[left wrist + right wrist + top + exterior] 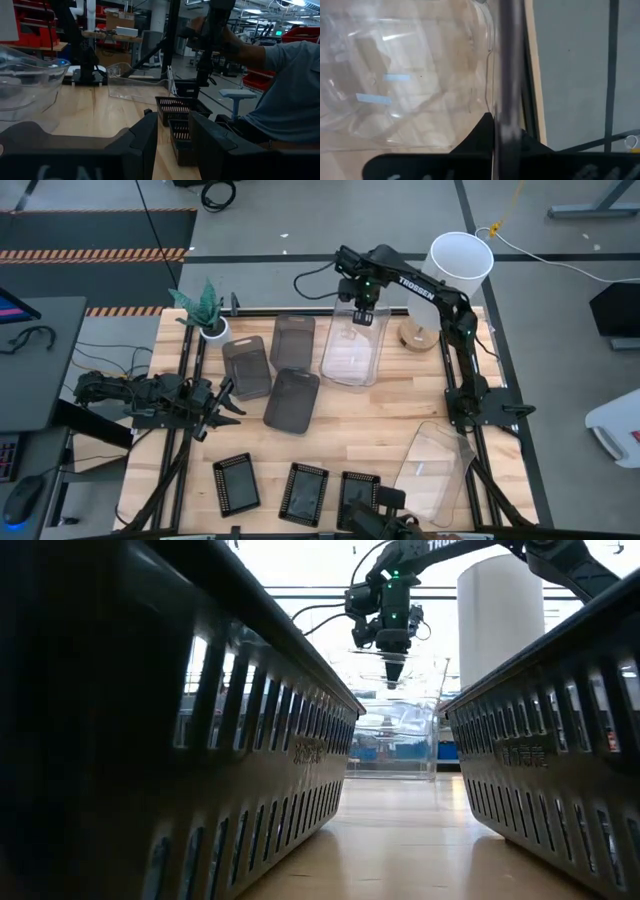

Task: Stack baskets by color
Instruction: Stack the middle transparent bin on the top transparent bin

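Note:
The held clear basket sits crooked over the clear basket below, so my right gripper needs to open, retake its far rim [509, 85] and square it before lowering it in.
My right gripper [362, 318] points down at the table's far middle, shut on a clear basket [352, 352]. In the low view it hangs just over a second clear basket [395, 745] that stands on the table. Another clear basket [435, 465] lies at the near right. Three smoky grey baskets [292, 400] lie left of centre. Three black mesh baskets [303, 493] stand in a row along the near edge. My left gripper [172, 145] waits open and level at the table's left edge, with nothing between its fingers. My right gripper pinches the clear basket's far end wall at its rim [489, 80] between its two fingers, one inside the basket and one outside. The fingers come from above, pointing down. The basket reaches from the fingers toward the near side, over the basket below it.
A tall white cylinder [461, 265] and a round wooden base [418, 335] stand right of the right gripper. A potted green plant [205, 308] stands at the far left corner. A person [282, 95] sits beyond the table's near edge. Bare wood lies at the table's middle.

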Action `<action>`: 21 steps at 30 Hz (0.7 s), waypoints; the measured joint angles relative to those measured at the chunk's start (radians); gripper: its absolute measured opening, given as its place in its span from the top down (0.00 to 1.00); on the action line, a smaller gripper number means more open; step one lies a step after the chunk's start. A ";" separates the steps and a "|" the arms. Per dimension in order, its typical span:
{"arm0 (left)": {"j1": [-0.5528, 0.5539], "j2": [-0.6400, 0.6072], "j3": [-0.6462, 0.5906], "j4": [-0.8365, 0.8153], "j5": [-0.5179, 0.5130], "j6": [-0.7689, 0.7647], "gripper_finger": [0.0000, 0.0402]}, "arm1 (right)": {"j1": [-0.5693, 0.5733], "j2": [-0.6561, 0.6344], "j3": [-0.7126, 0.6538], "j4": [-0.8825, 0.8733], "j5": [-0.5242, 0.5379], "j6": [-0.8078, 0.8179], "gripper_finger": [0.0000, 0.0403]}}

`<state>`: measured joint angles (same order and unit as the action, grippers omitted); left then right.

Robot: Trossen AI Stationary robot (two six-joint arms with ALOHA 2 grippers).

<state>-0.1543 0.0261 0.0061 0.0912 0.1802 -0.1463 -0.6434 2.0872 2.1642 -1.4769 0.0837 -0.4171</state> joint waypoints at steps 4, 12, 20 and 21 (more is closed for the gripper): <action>0.000 0.000 0.000 0.002 0.000 0.000 0.71 | 0.000 0.000 -0.025 -0.004 -0.001 0.000 0.96; 0.000 0.000 0.000 0.002 0.000 0.000 0.71 | 0.001 0.000 -0.079 -0.001 -0.011 0.001 0.81; 0.000 0.000 0.000 0.002 0.000 0.000 0.71 | 0.013 -0.001 -0.061 0.031 0.053 0.029 0.54; 0.000 0.000 0.000 0.002 0.000 0.000 0.71 | 0.015 -0.002 -0.054 0.038 0.084 0.032 0.52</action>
<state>-0.1543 0.0261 0.0061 0.0929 0.1802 -0.1465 -0.6282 2.0853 2.1103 -1.4391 0.1673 -0.3855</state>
